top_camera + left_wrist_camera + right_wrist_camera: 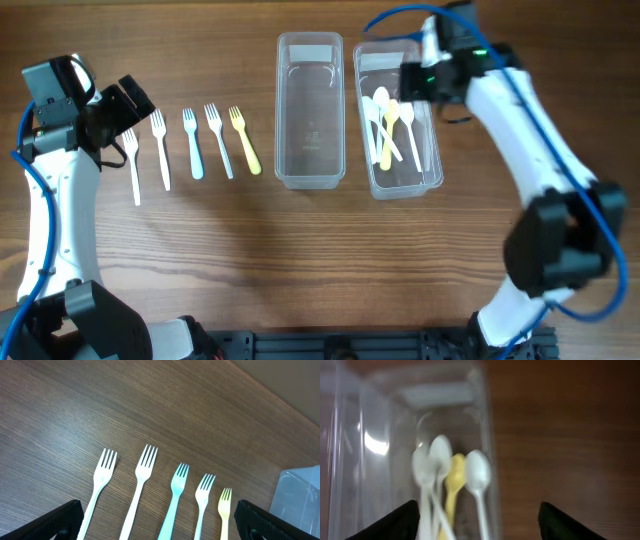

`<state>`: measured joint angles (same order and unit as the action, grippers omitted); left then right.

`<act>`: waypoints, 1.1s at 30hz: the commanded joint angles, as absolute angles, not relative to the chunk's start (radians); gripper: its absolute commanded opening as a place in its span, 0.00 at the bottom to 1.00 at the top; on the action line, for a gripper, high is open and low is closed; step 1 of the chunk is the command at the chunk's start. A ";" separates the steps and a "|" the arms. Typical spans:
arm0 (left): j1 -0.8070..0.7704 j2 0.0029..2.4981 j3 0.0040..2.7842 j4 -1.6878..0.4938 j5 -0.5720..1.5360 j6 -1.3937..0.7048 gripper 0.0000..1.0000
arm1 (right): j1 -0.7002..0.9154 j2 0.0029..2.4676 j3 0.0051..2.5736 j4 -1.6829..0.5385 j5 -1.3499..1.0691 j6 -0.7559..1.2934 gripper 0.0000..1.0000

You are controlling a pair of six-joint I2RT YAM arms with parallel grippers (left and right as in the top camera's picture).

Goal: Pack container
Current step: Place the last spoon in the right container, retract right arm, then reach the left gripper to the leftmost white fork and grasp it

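My left gripper will grip the neck of the white fork (133, 157) (97, 490) farthest from the empty container, below that fork's head.
Several plastic forks lie in a row on the wooden table: two white (133, 165) (162, 150), a teal one (192, 145), a white one (218, 140) and a yellow one (244, 140). My left gripper (128, 112) is open and empty above the row's left end; in the left wrist view its fingers (160, 530) flank the forks, with the teal fork (172, 495) in the middle. An empty clear container (310, 160) stands at centre. A second clear container (430, 170) holds white spoons and a yellow spoon (452, 480). My right gripper (408, 82) is open and empty above its far end.
The empty container's corner (297, 492) shows at the right edge of the left wrist view. The two containers stand side by side, nearly touching. The right wrist view is blurred. Bare wood lies in front of the forks and containers.
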<state>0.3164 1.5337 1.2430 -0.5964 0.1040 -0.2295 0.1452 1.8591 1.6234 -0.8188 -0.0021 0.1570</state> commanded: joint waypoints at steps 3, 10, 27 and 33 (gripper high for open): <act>0.321 1.534 1.262 -0.596 0.122 -0.213 1.00 | -0.110 1.778 1.636 -0.816 0.065 0.157 0.81; 0.321 1.534 1.262 -0.596 0.156 -0.239 1.00 | -0.255 1.861 1.623 -0.904 -0.080 0.160 1.00; -0.021 1.545 1.291 -0.727 0.090 -0.432 0.82 | -0.256 1.883 1.623 -0.904 -0.080 0.160 1.00; -0.152 1.674 1.291 -0.777 -0.006 -0.485 0.82 | -0.256 1.884 1.623 -0.897 -0.080 0.160 1.00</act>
<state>-0.1234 1.5810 1.2804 -0.7609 0.0536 -0.4263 -0.2581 1.8675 1.6291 -0.9012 -0.0685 0.1570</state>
